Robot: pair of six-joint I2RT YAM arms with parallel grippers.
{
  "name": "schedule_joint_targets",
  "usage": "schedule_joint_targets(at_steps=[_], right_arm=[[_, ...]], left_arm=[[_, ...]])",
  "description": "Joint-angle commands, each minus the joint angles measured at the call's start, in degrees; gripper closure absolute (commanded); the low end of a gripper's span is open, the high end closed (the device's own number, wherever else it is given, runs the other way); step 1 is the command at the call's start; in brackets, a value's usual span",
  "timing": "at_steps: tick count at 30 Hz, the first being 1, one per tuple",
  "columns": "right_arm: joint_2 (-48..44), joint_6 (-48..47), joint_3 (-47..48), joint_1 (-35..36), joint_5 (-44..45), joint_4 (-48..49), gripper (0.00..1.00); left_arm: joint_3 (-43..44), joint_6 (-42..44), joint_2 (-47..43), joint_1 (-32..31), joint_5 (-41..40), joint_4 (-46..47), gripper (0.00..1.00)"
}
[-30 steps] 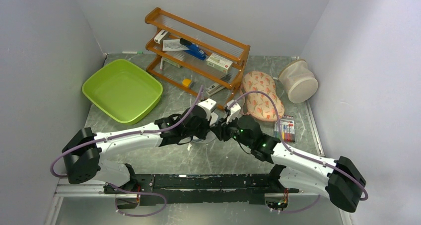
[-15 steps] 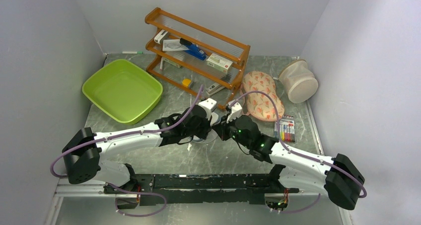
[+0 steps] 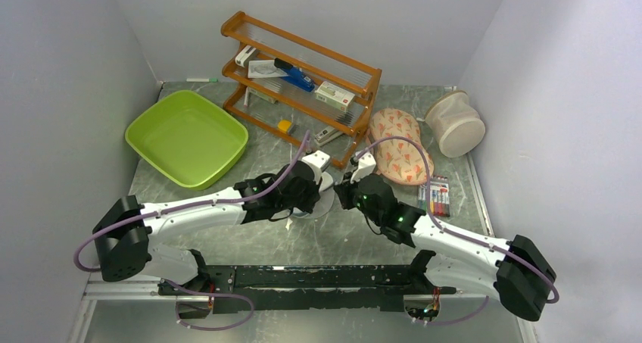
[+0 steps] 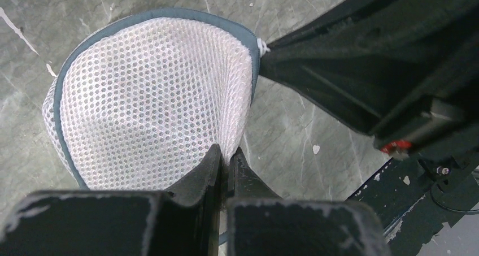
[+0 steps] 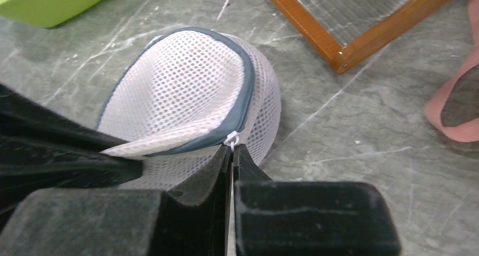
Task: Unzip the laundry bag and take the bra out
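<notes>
Next, my left gripper grabs the zip band itself (image 4: 255, 75), as it is pinching a fold of mesh next to the zip band, before my right gripper pulls the zip pull.
The laundry bag (image 4: 152, 98) is white mesh with a grey-blue zip band, lying on the green marbled table between my two wrists. From above only a sliver of the laundry bag (image 3: 325, 201) shows under the arms. My left gripper (image 4: 227, 154) is shut, pinching a fold of the mesh at the bag's near edge. My right gripper (image 5: 233, 150) is shut on the small white zip pull (image 5: 231, 138) at the edge of the lid. The zip band curves round the raised lid (image 5: 186, 81). The bra is hidden.
A lime-green tub (image 3: 187, 137) sits at the back left. A wooden rack (image 3: 303, 78) with small boxes stands behind the arms. An orange-patterned fabric item (image 3: 400, 154), a beige mesh cylinder (image 3: 454, 123) and a pack of markers (image 3: 437, 198) lie to the right.
My right gripper has closed onto the zip pull and its wrist has shifted slightly toward the back. The left arm and its grip on the mesh are unchanged.
</notes>
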Motion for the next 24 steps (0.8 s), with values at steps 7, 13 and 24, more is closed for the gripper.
schedule_joint_targets(at_steps=[7, 13, 24], right_arm=[[0.41, -8.65, 1.55, -4.24, -4.36, 0.82, 1.00], [-0.07, -12.65, 0.83, -4.18, -15.65, 2.52, 1.00], [-1.62, -11.98, 0.32, -4.16, -20.66, 3.44, 1.00]], left_arm=[[-1.30, 0.30, -3.74, -0.46, 1.99, -3.40, 0.93], [-1.69, 0.43, -5.60, -0.46, 6.09, 0.17, 0.60], [6.38, 0.39, 1.66, -0.43, 2.11, -1.21, 0.53]])
